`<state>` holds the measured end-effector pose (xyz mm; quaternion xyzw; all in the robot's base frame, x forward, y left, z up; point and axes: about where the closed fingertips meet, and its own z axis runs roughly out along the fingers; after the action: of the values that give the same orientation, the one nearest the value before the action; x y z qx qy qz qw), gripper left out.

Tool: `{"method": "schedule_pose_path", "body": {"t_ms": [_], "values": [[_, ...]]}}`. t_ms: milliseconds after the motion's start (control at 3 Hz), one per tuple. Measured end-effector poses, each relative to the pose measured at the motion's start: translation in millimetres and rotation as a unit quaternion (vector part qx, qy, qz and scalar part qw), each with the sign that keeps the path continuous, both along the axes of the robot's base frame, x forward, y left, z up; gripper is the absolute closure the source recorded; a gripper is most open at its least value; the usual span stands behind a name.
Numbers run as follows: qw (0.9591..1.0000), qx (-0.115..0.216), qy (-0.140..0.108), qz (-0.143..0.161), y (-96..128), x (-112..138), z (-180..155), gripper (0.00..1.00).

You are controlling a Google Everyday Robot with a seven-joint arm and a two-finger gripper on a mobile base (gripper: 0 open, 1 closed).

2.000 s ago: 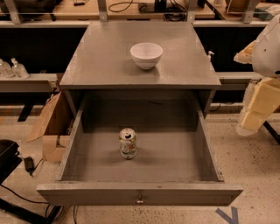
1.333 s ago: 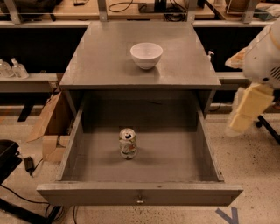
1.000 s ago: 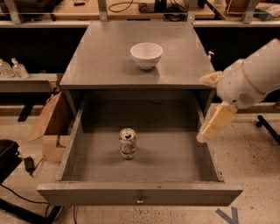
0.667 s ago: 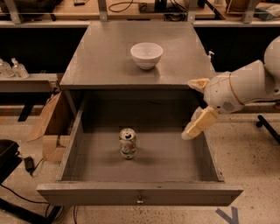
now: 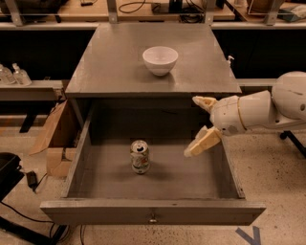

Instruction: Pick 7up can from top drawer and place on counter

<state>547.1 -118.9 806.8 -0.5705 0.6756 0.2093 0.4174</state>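
Next, I need to move my gripper to the 7up can in the open top drawer and close it around the can's upper half [image 5: 139, 151].
The 7up can [image 5: 139, 156] stands upright on the floor of the open top drawer [image 5: 153, 212], a little left of the middle. My gripper [image 5: 191, 126] comes in from the right, over the drawer's right part, to the right of the can and above it. Its two cream fingers [image 5: 203, 142] are spread apart and hold nothing. The counter [image 5: 110, 62] is the grey cabinet top behind the drawer.
A white bowl [image 5: 160, 60] stands on the counter near its middle. A cardboard box [image 5: 55, 139] leans at the cabinet's left. Two bottles [image 5: 13, 75] stand on a low shelf at the far left. A tan workbench with cables [image 5: 143, 7] runs along the back.
My arm has swung in from the far right and down, and the gripper is now over the right part of the drawer. The can and bowl have not moved.
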Motion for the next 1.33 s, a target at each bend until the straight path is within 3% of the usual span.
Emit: {"method": "schedule_pose_path", "body": {"t_ms": [667,1000,1333], "values": [[0.9957,0.066,0.008,0.064,86,39,-108,0.0],[0.9917,0.096,0.014,0.085,114,41,-145,0.0],[0.987,0.123,0.021,0.101,133,28,-159,0.0]]}}
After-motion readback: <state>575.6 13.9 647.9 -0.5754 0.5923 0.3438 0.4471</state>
